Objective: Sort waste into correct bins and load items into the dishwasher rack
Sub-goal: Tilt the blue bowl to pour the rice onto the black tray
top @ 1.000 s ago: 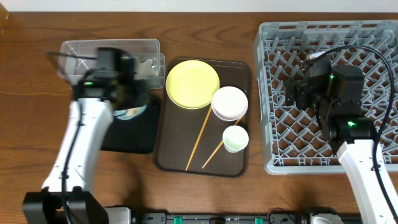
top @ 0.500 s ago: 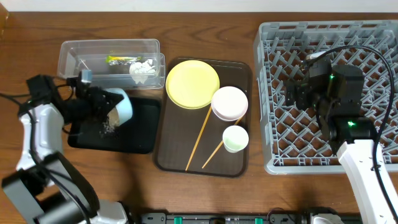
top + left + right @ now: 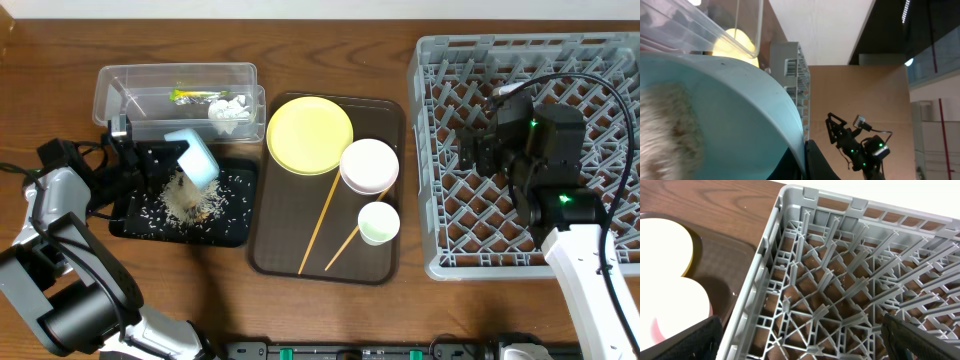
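Observation:
The robot's left gripper should set the light-blue bowl down on the middle of the yellow plate (image 3: 315, 132) (image 3: 735, 47).
My left gripper (image 3: 168, 150) is shut on the rim of the light-blue bowl (image 3: 194, 157), tipped mouth-down over the black tray (image 3: 232, 225). White rice grains (image 3: 185, 200) lie heaped and scattered in the tray. The bowl (image 3: 735, 130) fills the left wrist view, pinched between the fingers (image 3: 804, 159). The clear tub (image 3: 130, 85) holds the snack wrapper (image 3: 195, 95) and the white tissue (image 3: 230, 110). My right gripper (image 3: 800, 340) is open and empty above the grey rack (image 3: 530, 150), also in the right wrist view (image 3: 850, 270). The yellow plate (image 3: 309, 134), white-pink bowl (image 3: 369, 165), pale cup (image 3: 379, 222) and chopsticks (image 3: 322, 220) lie on the brown tray.
The dark-brown serving tray (image 3: 280, 250) sits between the black tray and the rack. The clear tub stands just behind the black tray. The rack is empty inside, full of upright pegs.
The left arm swung out to the left and turned the light-blue bowl over. Rice has poured out and spread across the black tray. The right arm has not moved.

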Available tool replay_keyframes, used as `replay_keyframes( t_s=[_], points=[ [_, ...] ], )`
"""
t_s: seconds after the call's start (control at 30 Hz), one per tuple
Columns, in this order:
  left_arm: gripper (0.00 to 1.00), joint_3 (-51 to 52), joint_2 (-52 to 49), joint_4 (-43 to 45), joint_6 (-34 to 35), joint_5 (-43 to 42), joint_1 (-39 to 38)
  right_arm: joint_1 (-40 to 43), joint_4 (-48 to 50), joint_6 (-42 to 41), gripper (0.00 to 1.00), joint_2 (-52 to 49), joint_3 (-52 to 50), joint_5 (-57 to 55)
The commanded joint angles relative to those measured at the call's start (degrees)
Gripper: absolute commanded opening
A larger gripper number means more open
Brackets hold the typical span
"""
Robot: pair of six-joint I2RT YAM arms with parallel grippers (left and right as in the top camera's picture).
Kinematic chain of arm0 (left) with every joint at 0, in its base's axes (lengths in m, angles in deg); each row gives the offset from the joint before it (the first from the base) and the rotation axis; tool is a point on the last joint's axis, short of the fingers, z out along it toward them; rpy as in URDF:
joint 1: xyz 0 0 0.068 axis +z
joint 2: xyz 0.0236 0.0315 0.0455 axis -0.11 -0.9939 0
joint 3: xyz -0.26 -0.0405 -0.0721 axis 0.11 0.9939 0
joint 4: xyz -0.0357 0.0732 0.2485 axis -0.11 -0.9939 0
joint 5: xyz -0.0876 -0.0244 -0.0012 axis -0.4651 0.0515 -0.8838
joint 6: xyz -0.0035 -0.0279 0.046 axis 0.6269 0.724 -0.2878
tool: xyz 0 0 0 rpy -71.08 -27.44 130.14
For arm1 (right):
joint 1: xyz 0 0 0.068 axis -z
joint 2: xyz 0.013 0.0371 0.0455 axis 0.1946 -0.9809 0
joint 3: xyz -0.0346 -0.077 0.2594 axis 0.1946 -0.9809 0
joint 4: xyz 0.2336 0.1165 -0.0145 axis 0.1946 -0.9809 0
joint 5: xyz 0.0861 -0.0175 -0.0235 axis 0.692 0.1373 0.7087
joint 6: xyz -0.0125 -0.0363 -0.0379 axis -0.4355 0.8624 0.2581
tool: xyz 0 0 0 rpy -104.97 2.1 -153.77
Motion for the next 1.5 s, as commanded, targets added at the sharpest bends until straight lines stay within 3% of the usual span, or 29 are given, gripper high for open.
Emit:
replay_keyframes(
  t_s=[0.0, 0.6, 0.8, 0.9, 0.97, 1.1, 1.17, 1.3, 1.4, 1.47],
  points=[
    [0.06, 0.2, -0.3, -0.2, 0.7, -3.1, 0.3, 0.3, 0.0, -0.8, 0.99, 0.3, 1.2, -0.6],
    [0.06, 0.2, -0.3, -0.1, 0.7, -2.8, 0.3, 0.3, 0.0, -0.8, 0.99, 0.3, 1.2, -0.6],
    [0.06, 0.2, -0.3, 0.5, 5.1, 14.0, 0.3, 0.3, 0.0, -0.8, 0.99, 0.3, 1.2, -0.6],
    [0.06, 0.2, -0.3, 0.5, 4.7, 7.4, 0.3, 0.3, 0.0, -0.8, 0.99, 0.3, 1.2, -0.6],
    [0.06, 0.2, -0.3, 0.3, -0.9, -3.2, 0.3, 0.3, 0.0, -0.8, 0.99, 0.3, 1.2, -0.6],
    [0.06, 0.0, -0.1, 0.4, -3.3, 0.8, 0.3, 0.3, 0.0, -0.8, 0.99, 0.3, 1.2, -0.6],
    [0.06, 0.0, -0.1, 0.7, 1.4, 7.0, 0.3, 0.3, 0.0, -0.8, 0.99, 0.3, 1.2, -0.6],
    [0.06, -0.1, -0.1, 0.3, -3.2, -3.0, 0.3, 0.3, 0.0, -0.8, 0.99, 0.3, 1.2, -0.6],
    [0.06, -0.1, 0.0, 1.2, -2.7, 1.3, 0.4, 0.3, 0.0, -0.8, 0.99, 0.3, 1.2, -0.6],
    [0.06, 0.0, 0.0, 1.1, 1.4, 5.4, 0.4, 0.3, 0.0, -0.8, 0.99, 0.3, 1.2, -0.6]
  ],
)
